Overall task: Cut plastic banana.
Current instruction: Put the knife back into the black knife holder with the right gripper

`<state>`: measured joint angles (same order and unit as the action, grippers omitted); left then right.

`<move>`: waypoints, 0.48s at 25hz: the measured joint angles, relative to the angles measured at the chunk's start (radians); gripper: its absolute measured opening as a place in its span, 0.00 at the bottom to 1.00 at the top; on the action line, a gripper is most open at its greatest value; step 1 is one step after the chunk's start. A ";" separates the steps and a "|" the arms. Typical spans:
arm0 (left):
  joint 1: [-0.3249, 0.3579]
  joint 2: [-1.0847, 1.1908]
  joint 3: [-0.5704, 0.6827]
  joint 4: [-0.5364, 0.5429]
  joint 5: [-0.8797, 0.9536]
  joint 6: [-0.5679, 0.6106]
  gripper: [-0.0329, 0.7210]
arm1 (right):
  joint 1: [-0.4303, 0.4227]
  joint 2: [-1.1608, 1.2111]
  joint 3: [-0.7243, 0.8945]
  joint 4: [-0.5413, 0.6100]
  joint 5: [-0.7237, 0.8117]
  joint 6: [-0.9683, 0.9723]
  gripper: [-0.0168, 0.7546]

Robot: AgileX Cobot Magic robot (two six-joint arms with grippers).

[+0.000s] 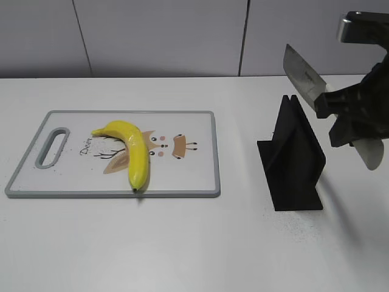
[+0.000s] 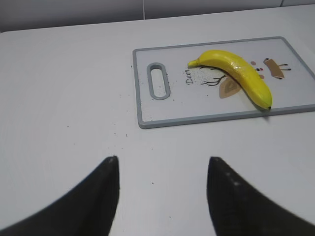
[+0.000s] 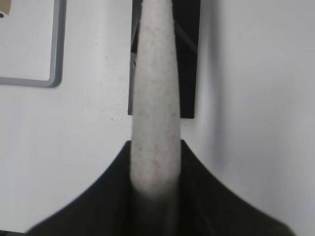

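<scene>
Next, my right gripper lets go of the knife in the slot (image 1: 310, 139) (image 3: 160, 93) between the upright panels of the black knife stand.
The plastic banana (image 1: 137, 152) lies on a white cutting board (image 1: 194, 125) with a grey rim and a brown deer print, its dark tip at the board's near edge. It also shows in the left wrist view (image 2: 241, 73), far ahead and right of my left gripper (image 2: 162, 164). That gripper is open and empty over bare table. My right gripper (image 1: 343, 115) is shut on a knife and holds it in the air above the black stand. The blade (image 1: 302, 76) points up and to the left. In the right wrist view my jaws (image 3: 155, 142) clamp the knife's white handle (image 3: 153, 88).
A black knife stand (image 1: 295, 164) stands on the white table right of the board, and directly under the knife in the right wrist view (image 3: 189, 59). The board's handle slot (image 1: 53, 146) is at its left end. A grey wall runs behind the table.
</scene>
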<state>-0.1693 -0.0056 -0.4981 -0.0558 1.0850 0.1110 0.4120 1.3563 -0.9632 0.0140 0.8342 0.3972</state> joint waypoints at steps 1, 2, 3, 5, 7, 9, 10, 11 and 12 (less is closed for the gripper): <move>0.000 0.000 0.000 0.000 0.000 0.000 0.76 | 0.000 0.000 0.005 0.000 -0.002 0.003 0.23; 0.000 0.000 0.000 0.000 0.000 0.000 0.78 | 0.000 0.000 0.010 0.000 -0.006 0.003 0.23; 0.000 0.000 0.000 0.001 0.000 0.000 0.79 | 0.000 0.000 0.015 0.000 -0.011 0.004 0.23; 0.000 0.000 0.000 0.001 0.000 0.000 0.80 | 0.000 0.006 0.025 0.000 -0.016 0.006 0.23; 0.000 0.000 0.000 0.001 0.000 -0.001 0.81 | 0.000 0.018 0.037 0.000 -0.025 0.006 0.23; 0.000 0.000 0.000 0.001 0.000 -0.001 0.81 | 0.000 0.033 0.044 0.000 -0.037 0.006 0.23; 0.000 0.000 0.000 0.001 0.000 -0.001 0.81 | 0.000 0.038 0.046 0.000 -0.045 0.006 0.23; 0.000 0.000 0.000 0.001 0.000 -0.001 0.81 | 0.000 0.045 0.046 0.000 -0.050 0.006 0.23; 0.000 0.000 0.000 0.001 0.000 -0.001 0.81 | 0.000 0.052 0.046 0.000 -0.054 0.006 0.23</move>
<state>-0.1693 -0.0056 -0.4981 -0.0550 1.0850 0.1102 0.4120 1.4085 -0.9171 0.0140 0.7802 0.4036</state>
